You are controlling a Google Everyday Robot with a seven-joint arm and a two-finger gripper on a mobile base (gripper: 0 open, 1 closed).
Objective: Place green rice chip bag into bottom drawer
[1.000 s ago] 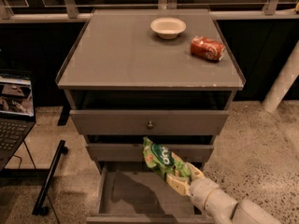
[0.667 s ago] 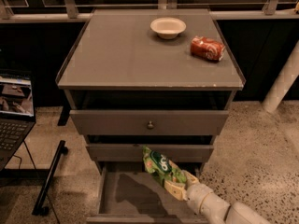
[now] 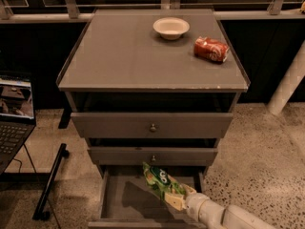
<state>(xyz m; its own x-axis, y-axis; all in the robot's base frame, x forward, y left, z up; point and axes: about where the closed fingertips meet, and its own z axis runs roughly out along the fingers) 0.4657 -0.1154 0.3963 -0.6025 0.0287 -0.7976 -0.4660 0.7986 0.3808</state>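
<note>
My gripper is to release the green rice chip bag on the bottom drawer's inside (image 3: 175,196), next to the side of the drawer that is nearest the arm.
The green rice chip bag (image 3: 160,181) is crinkled bright green foil with white lettering. My gripper (image 3: 180,199) is shut on its lower right end and holds it tilted over the open bottom drawer (image 3: 125,198), near the drawer's right half. The bag's top end points up and left toward the middle drawer's front. The arm comes in from the bottom right corner. The drawer's grey floor shows to the left of the bag.
Two closed grey drawers with round knobs (image 3: 153,127) sit above. On the cabinet top stand a white bowl (image 3: 171,28) and a crushed red soda can (image 3: 211,49). A laptop (image 3: 14,113) is at the left, a black stand leg (image 3: 50,182) on the floor.
The gripper and the bag have moved down, lower over the open bottom drawer.
</note>
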